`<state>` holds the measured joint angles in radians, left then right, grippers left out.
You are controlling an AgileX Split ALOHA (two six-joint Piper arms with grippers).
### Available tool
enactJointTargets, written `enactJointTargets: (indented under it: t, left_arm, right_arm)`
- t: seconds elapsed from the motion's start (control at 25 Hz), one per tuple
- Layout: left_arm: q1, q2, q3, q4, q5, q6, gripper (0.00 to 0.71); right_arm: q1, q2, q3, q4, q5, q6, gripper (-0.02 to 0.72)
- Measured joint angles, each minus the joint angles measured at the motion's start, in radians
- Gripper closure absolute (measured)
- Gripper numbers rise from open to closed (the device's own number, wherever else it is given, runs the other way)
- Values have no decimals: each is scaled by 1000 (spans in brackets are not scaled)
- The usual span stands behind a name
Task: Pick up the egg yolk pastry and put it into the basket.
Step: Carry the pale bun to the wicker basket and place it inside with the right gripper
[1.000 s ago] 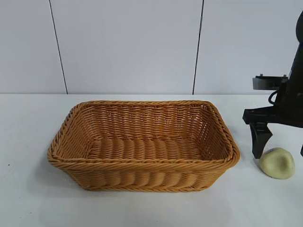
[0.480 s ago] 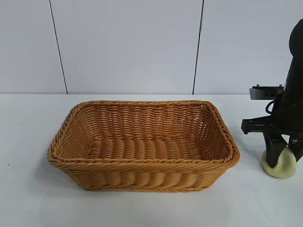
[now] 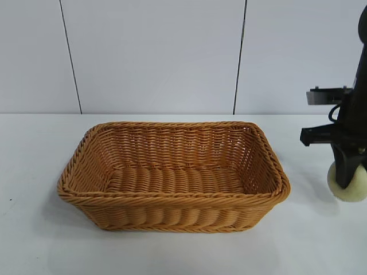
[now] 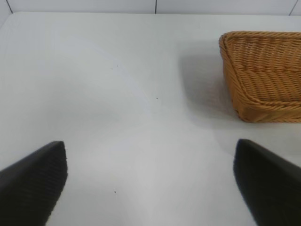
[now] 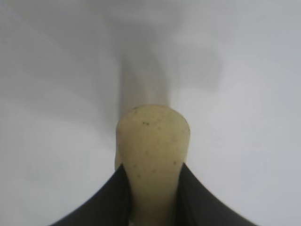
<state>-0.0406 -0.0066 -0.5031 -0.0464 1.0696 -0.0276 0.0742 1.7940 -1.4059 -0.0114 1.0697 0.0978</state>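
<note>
My right gripper is going to let go of the egg yolk pastry on the basket's bottom [image 3: 177, 179], close behind the middle of the basket's near rim. The pastry now hangs just above the table.
The pale cream-yellow egg yolk pastry [image 3: 351, 187] hangs at the far right, pinched between the black fingers of my right gripper [image 3: 346, 182] and lifted just off the table. In the right wrist view the pastry [image 5: 153, 146] is squeezed narrow between the two fingers [image 5: 101, 202]. The orange-tan wicker basket [image 3: 172, 197] stands in the middle of the table, left of the pastry, and it holds nothing. My left gripper [image 4: 150, 183] is open over bare table, with a corner of the basket [image 4: 263, 75] ahead of it. The left arm does not show in the exterior view.
The white table [image 3: 34, 240] runs all round the basket. A pale panelled wall [image 3: 155, 57] stands behind it. The right arm's black body [image 3: 358, 114] rises at the right edge.
My right gripper came down over the pastry, closed on it, and has lifted it a little up and to the right. The basket has not moved.
</note>
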Motion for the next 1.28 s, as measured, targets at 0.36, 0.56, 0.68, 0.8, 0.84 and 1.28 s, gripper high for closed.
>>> enactJointTargets:
  t: [0.36,0.56,0.68,0.8,0.84,1.28]
  left_arm:
    - [0,0,0,0,0,0,18]
    - [0,0,0,0,0,0,18]
    - [0,0,0,0,0,0,18]
    - [0,0,0,0,-1,0,18]
    - [0,0,0,0,-1,0,18]
    - [0,0,0,0,-1,0,18]
  right_arm:
    - [5,-5,-109,43,47,-1,562]
    - [73,-5,-109,78,24,5,563]
    - [149,-5,-110,84,6,27,563]
    - [242,-5,-110,86,-12,46,563]
    - [269,-5,-110,86,-14,51,563]
    - [524,7,-111,93,-144,115,563]
